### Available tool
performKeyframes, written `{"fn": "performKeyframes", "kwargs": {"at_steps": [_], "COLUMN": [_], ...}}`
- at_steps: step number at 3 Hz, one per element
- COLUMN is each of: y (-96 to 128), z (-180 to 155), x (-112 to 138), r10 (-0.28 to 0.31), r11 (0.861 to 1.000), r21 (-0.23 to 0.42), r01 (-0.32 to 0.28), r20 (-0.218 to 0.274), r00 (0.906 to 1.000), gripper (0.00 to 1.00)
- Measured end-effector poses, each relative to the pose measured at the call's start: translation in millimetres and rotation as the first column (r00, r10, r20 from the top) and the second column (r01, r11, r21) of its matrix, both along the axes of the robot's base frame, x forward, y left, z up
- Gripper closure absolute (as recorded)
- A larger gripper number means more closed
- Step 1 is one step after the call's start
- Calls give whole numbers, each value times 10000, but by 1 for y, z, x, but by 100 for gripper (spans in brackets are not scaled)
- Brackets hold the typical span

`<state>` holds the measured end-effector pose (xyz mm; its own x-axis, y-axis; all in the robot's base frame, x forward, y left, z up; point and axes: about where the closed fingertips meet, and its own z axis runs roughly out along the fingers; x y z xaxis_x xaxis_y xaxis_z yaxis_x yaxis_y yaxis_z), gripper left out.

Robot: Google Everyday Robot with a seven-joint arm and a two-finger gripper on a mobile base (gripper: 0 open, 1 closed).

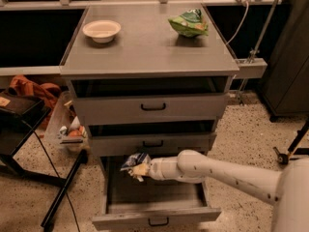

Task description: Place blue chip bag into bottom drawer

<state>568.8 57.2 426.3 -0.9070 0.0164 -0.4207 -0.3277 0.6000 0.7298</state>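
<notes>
My gripper will release the blue chip bag on the bottom drawer's inside (126, 187), toward the side closest to the black stand.
The blue chip bag (134, 161), crumpled dark blue foil with pale patches, hangs over the back left part of the open bottom drawer (154, 216). My gripper (141, 169) is shut on the bag at the end of my white arm (217, 172), which reaches in from the lower right. The bag is held above the drawer's tray, just under the middle drawer's front (152, 144). The bottom drawer is pulled out, its low front panel and dark handle nearest the camera.
A white bowl (101, 30) and a green chip bag (189, 23) sit on the cabinet top (145, 52). The top drawer (152, 108) stands slightly out. A black stand (63, 192) and clutter are at the left; a dark cabinet (289, 62) stands at the right.
</notes>
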Motion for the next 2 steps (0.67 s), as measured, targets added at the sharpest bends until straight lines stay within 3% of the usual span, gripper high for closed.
{"fn": "performKeyframes", "kwargs": {"at_steps": [1,2], "y": [31,47], "z": [-88,-159], "x": [6,0], "r10": [504,1001], "r11": [9987,9950], "r21": [141,349], "r01": [-489,-941], "r20": [-1456,-2809], "r00": [9881,9545], "gripper": [100,100]}}
